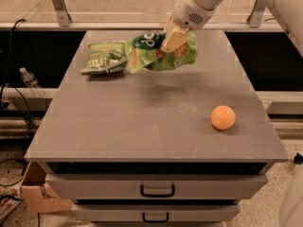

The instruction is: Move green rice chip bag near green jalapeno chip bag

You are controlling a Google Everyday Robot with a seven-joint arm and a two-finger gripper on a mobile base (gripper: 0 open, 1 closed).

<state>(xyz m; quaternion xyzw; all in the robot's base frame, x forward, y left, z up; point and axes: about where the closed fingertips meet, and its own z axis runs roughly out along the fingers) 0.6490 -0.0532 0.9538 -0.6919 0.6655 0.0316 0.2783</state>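
The robot's gripper should set the green rice chip bag, now lifted above the table's back, down against the green jalapeno chip bag (134, 48) near the back edge of the grey table.
The green rice chip bag (154, 55) is a crinkled bright-green bag with a dark round logo and orange pictures. It hangs lifted above the back of the grey table (142, 122). My gripper (173, 39) comes down from the upper right and is shut on the bag's top right part. The green jalapeno chip bag (104, 58), smaller and darker olive, lies flat on the table at the back left. The rice bag's left edge is right beside the jalapeno bag's right edge; I cannot tell whether they touch.
An orange ball (223, 117) sits on the right side of the table. Drawers with handles (157, 191) are below the front edge. A plastic bottle (29, 79) is on a ledge and a cardboard box (38, 193) is on the floor at the left.
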